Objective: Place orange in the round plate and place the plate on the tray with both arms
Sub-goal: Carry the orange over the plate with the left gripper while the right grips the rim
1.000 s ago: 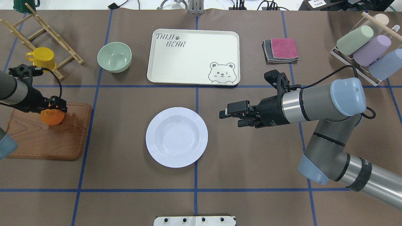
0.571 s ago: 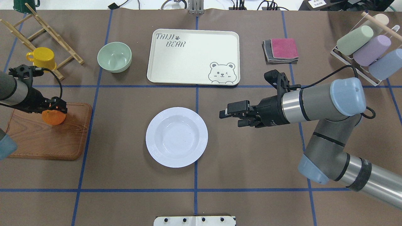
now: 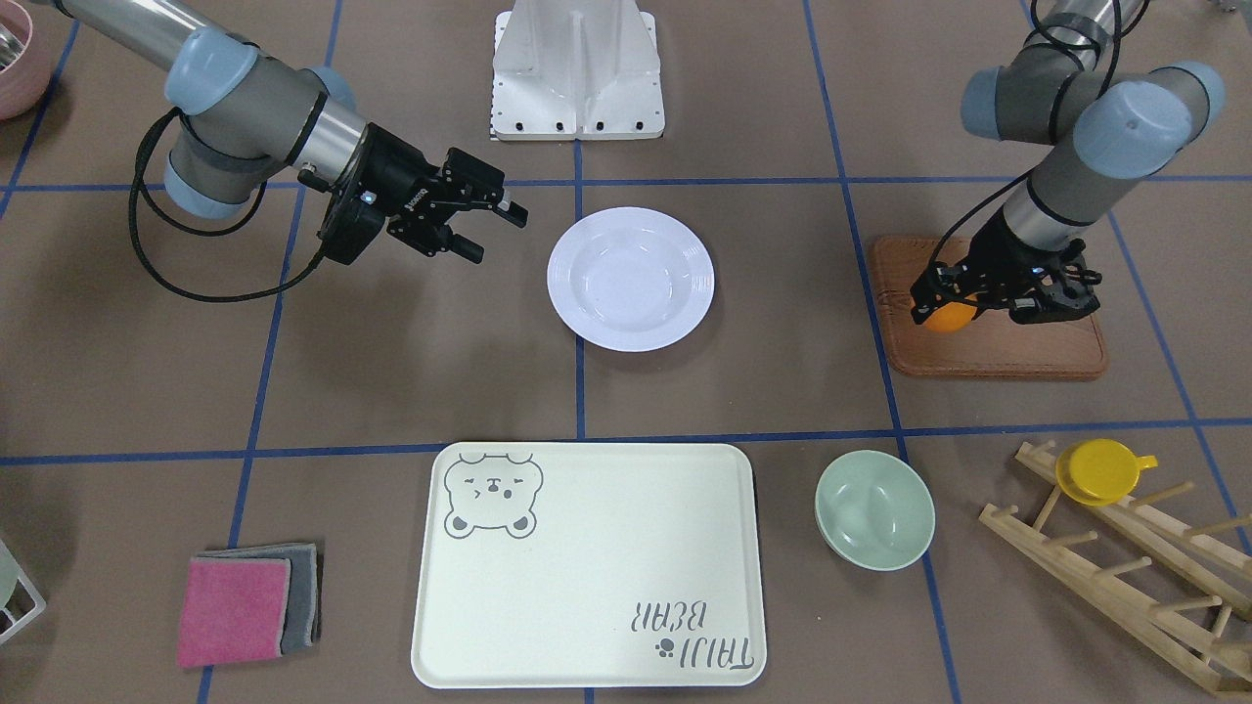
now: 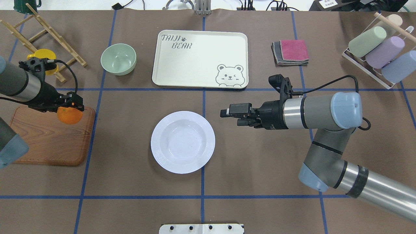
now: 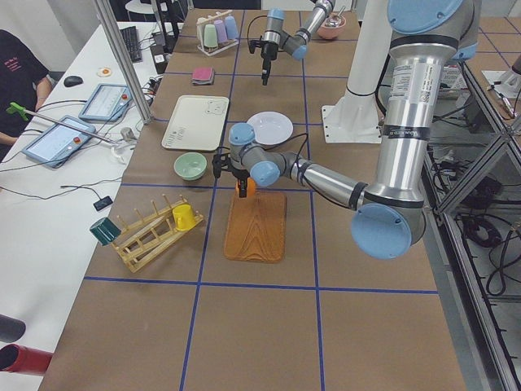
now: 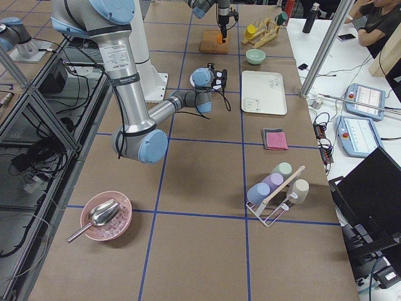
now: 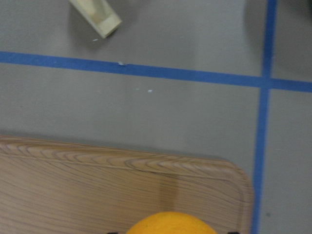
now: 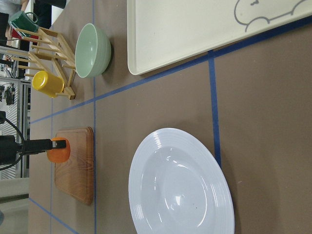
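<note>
Next, my left gripper releases the orange inside the white round plate (image 3: 669, 272), on the side of the plate towards the wooden board. The orange is now just above the board's corner.
My left gripper (image 4: 70, 110) is shut on the orange (image 4: 69, 116) and holds it just above the wooden board's (image 4: 48, 143) corner nearest the plate; the left wrist view shows the orange (image 7: 170, 224) over that corner. The white round plate (image 4: 182, 142) lies empty at the table's middle. My right gripper (image 4: 230, 117) hovers open and empty just right of the plate, level with its far edge. The cream bear tray (image 4: 200, 58) lies empty beyond the plate. The front-facing view shows the orange (image 3: 947, 319), plate (image 3: 631, 279) and tray (image 3: 587, 567).
A pale green bowl (image 4: 118, 59) stands left of the tray. A yellow cup (image 4: 45, 56) hangs on a wooden rack (image 4: 48, 29) at the far left. Folded cloths (image 4: 291, 52) and a rack of pastel cups (image 4: 380, 52) are at the far right.
My left gripper has risen and carried the orange right, toward the plate. My right gripper has shifted a little left, closer to the plate, still open.
</note>
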